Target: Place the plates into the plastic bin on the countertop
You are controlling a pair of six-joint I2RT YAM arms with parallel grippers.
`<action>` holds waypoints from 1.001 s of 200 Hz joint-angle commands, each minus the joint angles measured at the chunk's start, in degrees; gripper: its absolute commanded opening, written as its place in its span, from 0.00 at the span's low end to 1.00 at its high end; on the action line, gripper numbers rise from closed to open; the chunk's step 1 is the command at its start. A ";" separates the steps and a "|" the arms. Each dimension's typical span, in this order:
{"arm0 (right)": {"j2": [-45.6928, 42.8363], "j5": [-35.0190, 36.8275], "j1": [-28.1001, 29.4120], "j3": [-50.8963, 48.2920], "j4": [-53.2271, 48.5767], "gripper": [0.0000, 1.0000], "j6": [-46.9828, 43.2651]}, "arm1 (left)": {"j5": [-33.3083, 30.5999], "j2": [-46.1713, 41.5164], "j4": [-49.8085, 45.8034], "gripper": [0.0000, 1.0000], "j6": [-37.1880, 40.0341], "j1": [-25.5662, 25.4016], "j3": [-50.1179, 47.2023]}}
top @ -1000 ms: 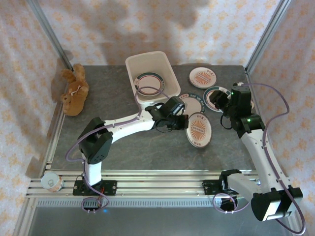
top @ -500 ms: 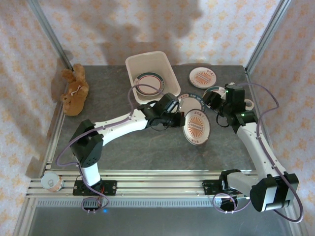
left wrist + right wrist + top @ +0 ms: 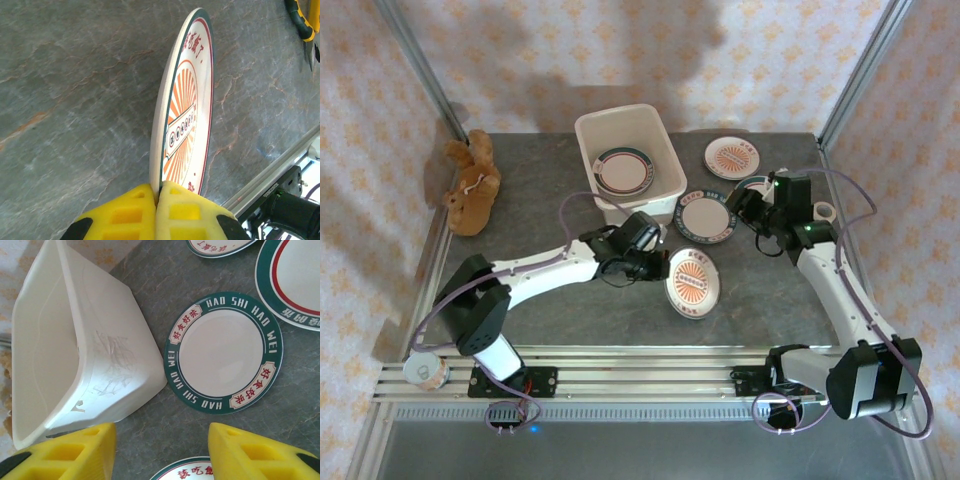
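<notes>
The sunburst plate is tilted with only its outer edge in my left gripper's fingers, so I need to put it down flat and grip farther in over the plate's rim (image 3: 670,288).
My left gripper (image 3: 658,264) is shut on the rim of a sunburst plate (image 3: 692,283), held on edge above the countertop (image 3: 550,200). The left wrist view has the yellow fingers (image 3: 180,210) pinching that plate (image 3: 186,110). The plastic bin (image 3: 660,135) stands at the back and holds a banded plate (image 3: 623,170). A teal-rimmed plate (image 3: 706,216) lies right of the bin, and a sunburst plate (image 3: 732,157) lies behind it. My right gripper (image 3: 744,205) hovers open over the teal-rimmed plate (image 3: 223,352), beside the bin (image 3: 75,355). Its jaws (image 3: 162,440) hold nothing.
A brown stuffed toy (image 3: 472,183) lies at the left edge. A can (image 3: 424,370) sits on the aluminium frame at the near left. A small pale ring (image 3: 823,212) sits by the right arm. Yellow-handled pliers (image 3: 302,20) lie off to one side in the left wrist view.
My left arm has carried the sunburst plate left and nearer, uncovering the teal-rimmed plate. My right gripper has shifted left toward the bin, staying open.
</notes>
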 commanded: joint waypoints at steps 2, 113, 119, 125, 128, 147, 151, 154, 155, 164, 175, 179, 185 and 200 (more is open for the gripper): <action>0.62 -1.20 0.99 -0.04 2.51 0.51 -0.31 | -1.91 -3.73 3.05 0.00 0.09 1.75 -5.16; 5.68 -3.66 5.52 1.65 4.15 0.49 -0.98 | -2.79 -3.43 13.10 0.00 1.32 5.06 -19.59; 5.79 -3.79 5.55 1.73 4.00 0.49 -1.11 | -2.63 -2.85 13.67 0.00 1.24 5.22 -19.71; 5.77 -3.82 5.54 1.82 3.84 0.49 -1.28 | -2.56 -2.27 14.10 0.00 1.16 5.24 -19.70; 5.77 -3.84 5.58 1.90 3.63 0.49 -1.41 | -2.50 -2.06 14.37 0.00 1.14 5.24 -19.70; 5.78 -3.68 5.55 1.91 2.92 0.49 -1.95 | -2.22 -0.78 15.55 0.00 0.67 5.33 -19.78; 5.77 -3.67 5.54 1.91 2.82 0.49 -2.06 | -2.18 -0.34 15.79 0.00 0.59 5.33 -19.78; 5.78 -3.71 5.56 1.84 2.75 0.49 -2.08 | -2.11 -0.15 15.87 0.00 0.46 5.33 -19.71; 5.78 -3.73 5.57 1.83 2.73 0.49 -2.04 | -2.09 -0.06 15.91 0.00 0.45 5.33 -19.70; 5.77 -3.76 5.61 1.66 2.72 0.49 -2.10 | -1.97 0.50 16.02 0.00 0.35 5.33 -19.63; 5.60 -3.76 5.57 1.35 2.81 0.49 -2.15 | -1.94 0.96 16.51 0.00 0.04 5.33 -19.78; 5.55 -3.78 5.56 1.19 2.81 0.49 -2.09 | -1.98 1.05 16.83 0.01 -0.15 5.33 -19.91; 5.51 -3.76 5.59 1.05 2.78 0.49 -2.14 | -1.93 0.99 17.23 0.04 -0.42 5.33 -20.13; 5.34 -3.67 5.54 0.73 2.81 0.49 -2.21 | -1.92 1.16 17.78 0.13 -0.84 5.42 -20.45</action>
